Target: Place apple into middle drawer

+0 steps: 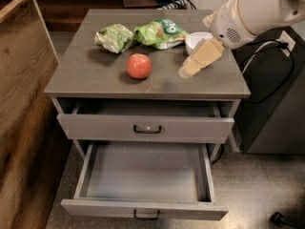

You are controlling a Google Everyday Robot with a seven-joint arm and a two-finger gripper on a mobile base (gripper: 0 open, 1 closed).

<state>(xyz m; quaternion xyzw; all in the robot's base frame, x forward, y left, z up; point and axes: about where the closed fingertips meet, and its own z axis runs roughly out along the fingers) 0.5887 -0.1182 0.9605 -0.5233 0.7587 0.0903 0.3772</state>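
My gripper needs to move next to the red-orange apple on the cabinet top and close on the apple's side (pixel 147 67) nearest the white bowl.
The red-orange apple (pixel 139 66) sits on the grey cabinet top (pixel 95 75), near its front middle. The middle drawer (pixel 143 171) is pulled far out below, its broad grey floor bare, with a dark loop handle (pixel 146 214) on its front. My gripper (pixel 187 72) hangs from the white arm (pixel 248 13) over the right part of the top, to the right of the apple and apart from it, pointing down and to the left.
Two green snack bags (pixel 114 37) (pixel 159 31) lie behind the apple. A white bowl (pixel 196 40) is partly hidden behind the gripper. The drawer above (pixel 143 128) stands slightly open. A wooden panel (pixel 24 104) is on the left, a dark cabinet with cables (pixel 271 104) on the right.
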